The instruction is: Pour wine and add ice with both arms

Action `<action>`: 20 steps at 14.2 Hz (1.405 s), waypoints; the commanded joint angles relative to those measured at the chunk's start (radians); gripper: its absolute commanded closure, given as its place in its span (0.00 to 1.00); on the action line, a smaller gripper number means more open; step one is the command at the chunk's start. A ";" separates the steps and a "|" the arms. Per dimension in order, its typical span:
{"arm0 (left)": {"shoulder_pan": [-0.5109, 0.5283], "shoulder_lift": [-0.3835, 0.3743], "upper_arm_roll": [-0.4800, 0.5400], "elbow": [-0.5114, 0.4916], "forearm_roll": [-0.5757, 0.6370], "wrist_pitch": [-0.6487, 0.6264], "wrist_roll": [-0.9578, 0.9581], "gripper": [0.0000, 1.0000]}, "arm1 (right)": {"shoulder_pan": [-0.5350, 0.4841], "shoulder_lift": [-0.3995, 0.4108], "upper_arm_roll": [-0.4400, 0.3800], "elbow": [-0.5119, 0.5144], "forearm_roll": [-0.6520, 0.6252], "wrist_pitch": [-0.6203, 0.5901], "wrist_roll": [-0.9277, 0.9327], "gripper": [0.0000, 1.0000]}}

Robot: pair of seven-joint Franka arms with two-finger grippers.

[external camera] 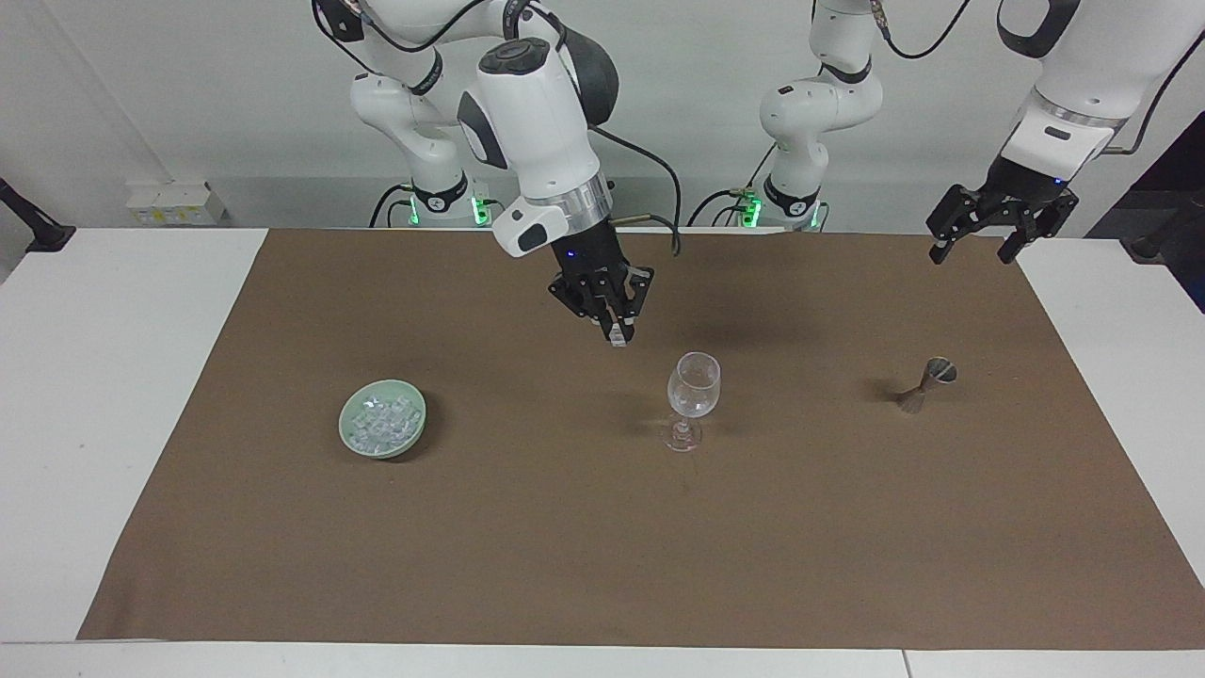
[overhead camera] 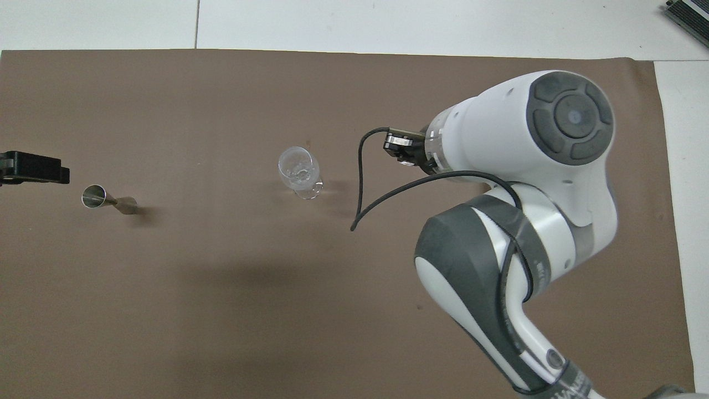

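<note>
Next, my right gripper releases the small clear ice cube, which hangs over the brown mat now, inside the bowl of the stemmed glass [overhead camera: 302,173].
My right gripper [external camera: 617,335] is shut on a small clear ice cube [external camera: 618,340]. It hangs in the air over the brown mat, just short of the stemmed glass [external camera: 693,386] on the side toward the right arm's end. The glass stands upright mid-table and also shows in the overhead view [overhead camera: 299,169]. More ice [external camera: 380,421] fills the pale green dish [external camera: 346,429] toward the right arm's end; the right arm hides the dish from overhead. My left gripper [external camera: 976,247] is open and empty, raised over the mat's edge at the left arm's end, where it waits.
A small metal jigger [external camera: 927,381] sits on the mat toward the left arm's end, also seen from overhead [overhead camera: 102,198]. The brown mat [external camera: 565,546] covers most of the white table. The right arm's black cable [overhead camera: 360,183] loops near the glass.
</note>
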 commanded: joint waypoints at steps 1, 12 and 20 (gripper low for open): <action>-0.061 0.015 0.015 0.015 0.042 0.001 -0.020 0.00 | 0.003 0.079 0.054 0.082 -0.040 0.038 0.080 1.00; -0.212 0.078 0.144 0.055 0.092 -0.059 -0.024 0.00 | 0.029 0.217 0.146 0.065 -0.281 0.146 0.217 1.00; -0.200 0.079 0.147 0.067 0.091 -0.056 -0.017 0.00 | 0.040 0.240 0.163 0.051 -0.315 0.160 0.261 1.00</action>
